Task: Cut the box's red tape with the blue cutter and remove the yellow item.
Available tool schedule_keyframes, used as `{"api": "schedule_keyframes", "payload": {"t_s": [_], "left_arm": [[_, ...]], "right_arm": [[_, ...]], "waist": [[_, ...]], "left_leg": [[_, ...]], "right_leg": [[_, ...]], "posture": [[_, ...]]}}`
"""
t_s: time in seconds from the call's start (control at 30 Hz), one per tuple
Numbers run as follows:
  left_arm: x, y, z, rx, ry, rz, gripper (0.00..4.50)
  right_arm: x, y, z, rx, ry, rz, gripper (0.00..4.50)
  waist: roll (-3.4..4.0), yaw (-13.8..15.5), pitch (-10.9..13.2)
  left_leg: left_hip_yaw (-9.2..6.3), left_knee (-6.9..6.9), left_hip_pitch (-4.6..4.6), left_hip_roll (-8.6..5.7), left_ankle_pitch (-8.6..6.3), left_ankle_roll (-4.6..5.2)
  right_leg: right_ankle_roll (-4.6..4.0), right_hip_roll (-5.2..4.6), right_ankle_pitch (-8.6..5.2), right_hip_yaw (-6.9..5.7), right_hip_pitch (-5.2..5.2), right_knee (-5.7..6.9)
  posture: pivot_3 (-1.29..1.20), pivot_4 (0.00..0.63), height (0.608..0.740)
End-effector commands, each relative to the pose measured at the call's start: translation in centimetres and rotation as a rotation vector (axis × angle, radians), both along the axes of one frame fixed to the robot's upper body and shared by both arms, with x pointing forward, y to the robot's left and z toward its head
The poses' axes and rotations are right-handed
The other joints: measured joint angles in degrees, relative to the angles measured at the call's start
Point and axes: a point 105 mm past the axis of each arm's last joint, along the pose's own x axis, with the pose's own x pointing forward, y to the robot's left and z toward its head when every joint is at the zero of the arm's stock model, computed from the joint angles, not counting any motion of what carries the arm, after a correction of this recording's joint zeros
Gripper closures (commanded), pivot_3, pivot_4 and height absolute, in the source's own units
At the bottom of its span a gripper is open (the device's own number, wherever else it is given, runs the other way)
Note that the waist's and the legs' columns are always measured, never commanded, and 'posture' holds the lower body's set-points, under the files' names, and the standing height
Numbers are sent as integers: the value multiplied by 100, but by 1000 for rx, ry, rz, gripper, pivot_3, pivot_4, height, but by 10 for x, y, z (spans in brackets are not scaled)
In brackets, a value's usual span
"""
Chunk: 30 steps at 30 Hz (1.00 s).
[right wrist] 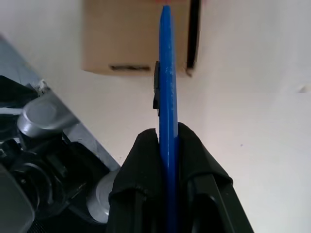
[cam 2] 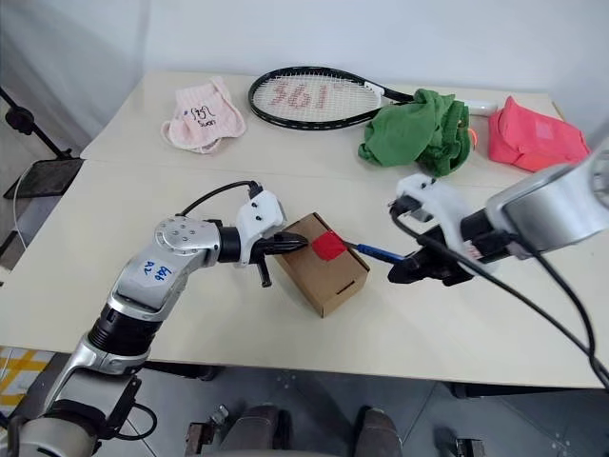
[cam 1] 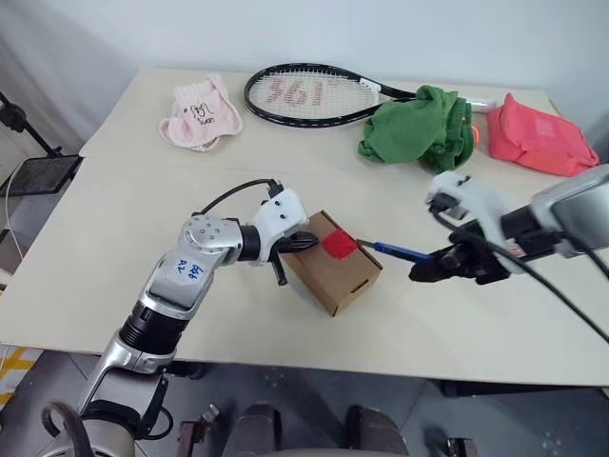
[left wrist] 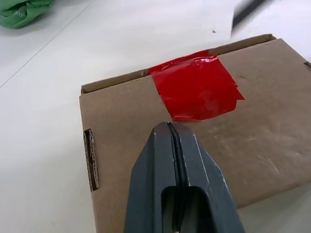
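Observation:
The robot's right gripper should set the blue cutter down on the bare table (cam 1: 489, 265) between the coral-pink pouch and the front edge.
The brown cardboard box (cam 1: 333, 262) sits near the middle of the table with the red tape (cam 1: 338, 244) across its top seam. My left gripper (cam 1: 306, 243) is shut, its fingertips (left wrist: 170, 133) pressing on the box top just beside the tape (left wrist: 197, 92). To the right of the box, my right gripper (cam 1: 428, 267) is shut on the blue cutter (cam 1: 398, 251). The cutter (right wrist: 166, 77) points at the box, its tip just short of the tape. The yellow item is hidden.
At the back of the table lie a pink cloth (cam 1: 202, 114), a tennis racket (cam 1: 309, 95), a green garment (cam 1: 419, 129) and a coral-pink pouch (cam 1: 538, 136). The table's front edge (cam 1: 314, 367) runs just below the box.

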Motion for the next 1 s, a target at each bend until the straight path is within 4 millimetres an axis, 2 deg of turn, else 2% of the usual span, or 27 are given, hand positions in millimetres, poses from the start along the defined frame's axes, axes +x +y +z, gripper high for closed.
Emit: {"api": "schedule_keyframes", "payload": {"t_s": [0.03, 0.17, 0.27, 0.3, 0.4, 0.6, 0.73, 0.87, 1.0], "left_arm": [[-4, 8, -26, 67, 98, -5, 4500], [-1, 9, -15, 54, 64, -25, 4500], [0, 9, -9, 42, 43, -37, 4500], [1, 9, -6, 33, 26, -42, 4500], [2, 9, -2, 24, -3, -54, 4500], [3, 9, 6, 2, -24, -60, 4500], [4, 9, 11, -18, -41, -58, 4500], [6, 17, 18, -58, -44, -37, 4500], [10, 25, 28, -99, -56, -27, 4500]], "right_arm": [[2, -13, 12, 29, -142, -69, 4417], [29, -45, 1, 156, -265, -242, 4417], [41, -72, -15, 259, -354, -350, 4417], [46, -88, -29, 233, -411, -390, 4417], [47, -115, -57, 146, -492, -413, 4417], [50, -138, -92, 94, -528, -415, 4417], [53, -156, -104, 58, -561, -469, 4417], [44, -169, -106, 13, -602, -435, 3073], [40, -169, -92, 101, -642, -423, 1705]], "waist": [[0, -8, 0], [-3, -24, -2], [-5, -15, -4], [-3, -10, -4], [0, -6, -6], [5, -44, -8], [6, -45, -8], [8, -23, -7], [9, -36, -8]], "left_leg": [[3, 0, -1, -1, -1, 0], [20, 5, 2, 0, 0, 1], [32, 9, 6, 1, 2, 4], [33, 7, 6, 0, 3, 5], [32, 4, 6, 0, 3, 5], [37, 6, 14, -1, 4, 6], [41, 5, 20, -2, 4, 6], [40, 3, 19, -1, 4, 5], [43, 3, 21, -2, 4, 5]], "right_leg": [[0, 0, 0, 0, 0, -3], [-1, -1, 1, 4, 1, -4], [-1, -1, 2, 10, 3, -3], [-1, -1, 2, 10, 2, -3], [0, -1, 2, 10, -3, 2], [0, 0, 2, 16, 2, 0], [0, -1, 2, 22, 4, 2], [0, 0, 2, 20, 3, 2], [0, 0, 2, 23, 3, 2]], "posture": [[0, 150, 740], [0, 150, 740], [0, 150, 740], [0, 150, 740], [0, 150, 740], [0, 150, 740], [0, 150, 740], [0, 150, 740], [0, 150, 740]]}}
